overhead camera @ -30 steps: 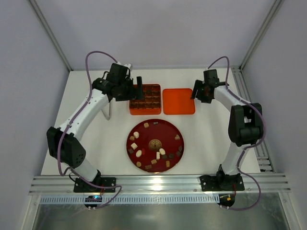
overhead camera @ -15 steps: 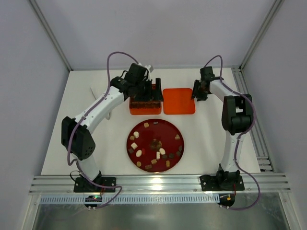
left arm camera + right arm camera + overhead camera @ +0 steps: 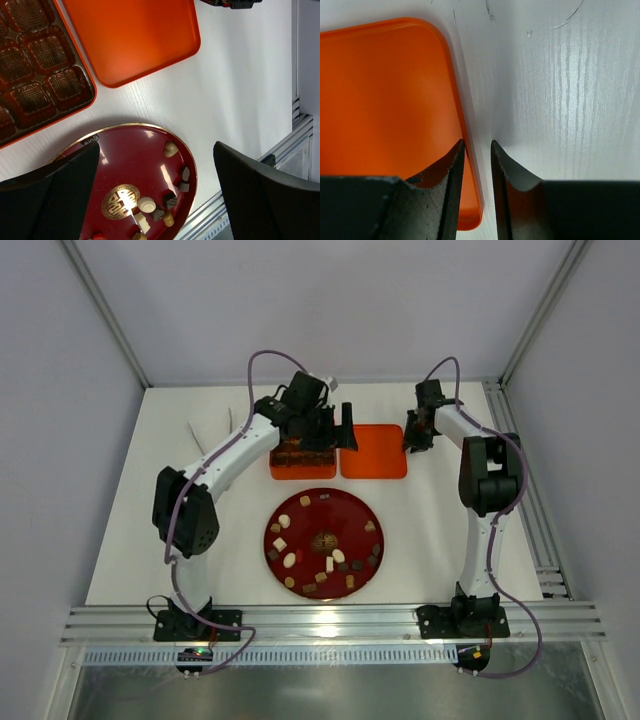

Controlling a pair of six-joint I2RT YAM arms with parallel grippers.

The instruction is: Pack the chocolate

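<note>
I need to close my left gripper on the middle of the orange lid's edge (image 3: 342, 451) (image 3: 80, 42) beside the box, opposite the lid's edge at my right gripper.
The chocolate (image 3: 325, 540) lies as several dark, tan and cream pieces on a round red plate (image 3: 272, 523), which also shows in the left wrist view (image 3: 130, 150) with pieces (image 3: 170, 149) along its right side. The orange box (image 3: 290, 468) with brown compartments (image 3: 40, 50) sits behind the plate. Its orange lid (image 3: 372, 452) lies flat beside it. My left gripper (image 3: 335, 432) hangs wide open and empty above the box's right edge (image 3: 156, 147). My right gripper (image 3: 408, 440) straddles the lid's right rim (image 3: 477, 142), jaws narrowly apart, one finger over the lid (image 3: 385, 100), the other over the table.
The lid (image 3: 135, 35) lies just right of the box. A metal rail (image 3: 320, 620) runs along the near table edge. A slotted rail (image 3: 520, 470) lines the right side. The enclosure walls stand behind.
My left arm has swung right, from over the box's left side to its right edge by the lid. My right gripper has shifted slightly along the lid's right rim.
</note>
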